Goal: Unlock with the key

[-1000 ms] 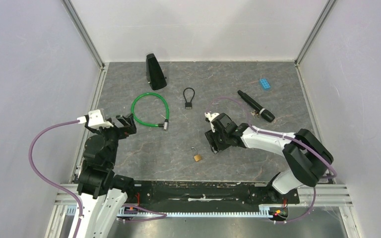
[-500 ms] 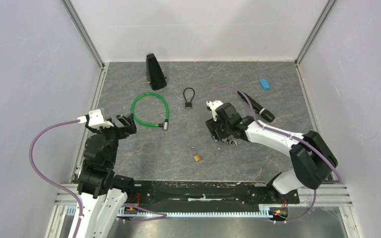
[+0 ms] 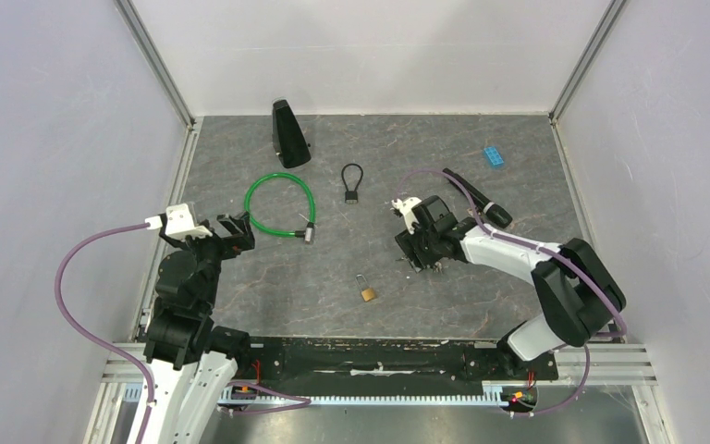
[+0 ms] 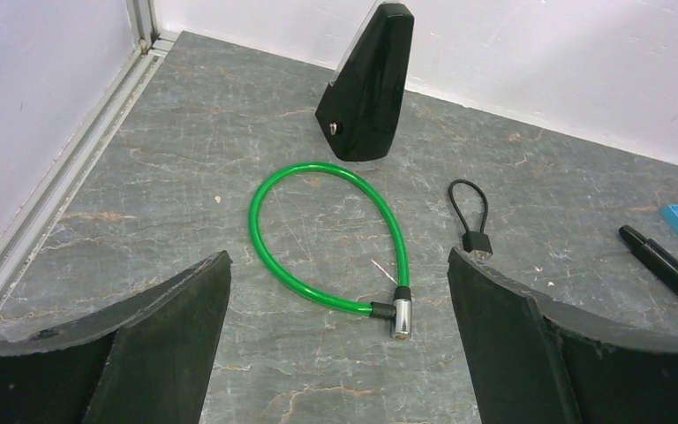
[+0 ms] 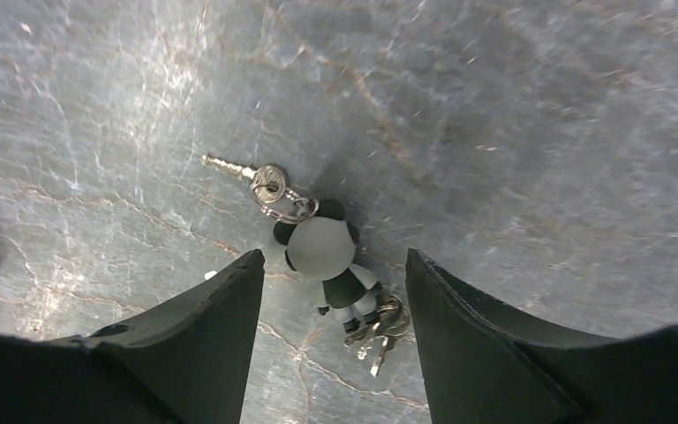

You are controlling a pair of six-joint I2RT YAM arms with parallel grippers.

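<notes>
The key points crooked while my right gripper's fingers straddle the panda figure, so I should first turn the figure until the key points more outward, and only then grip the key's round head (image 5: pixel 269 184).
A key ring with a panda figure (image 5: pixel 322 247) lies flat on the grey table. One key (image 5: pixel 238 170) points left from it and a small bunch of keys (image 5: pixel 380 331) lies at its feet. My right gripper (image 5: pixel 334 256) hangs open just above the panda, one finger on each side, holding nothing. In the top view that gripper (image 3: pixel 422 259) sits right of centre with the keys (image 3: pixel 434 266) at its tips. A small brass padlock (image 3: pixel 368 293) lies to its near left. My left gripper (image 3: pixel 233 227) stands wide open and empty at the left, short of the green cable lock (image 4: pixel 318 238).
The green cable lock (image 3: pixel 280 205) has a chrome barrel end (image 4: pixel 401 316). A small black loop lock (image 3: pixel 351 182), a black wedge (image 3: pixel 288 136), a black microphone (image 3: pixel 476 198) and a blue brick (image 3: pixel 494 155) lie farther back. White walls close three sides.
My right gripper has moved right and slightly back, away from the brass padlock, and now hangs over the key ring. The left arm has not moved.
</notes>
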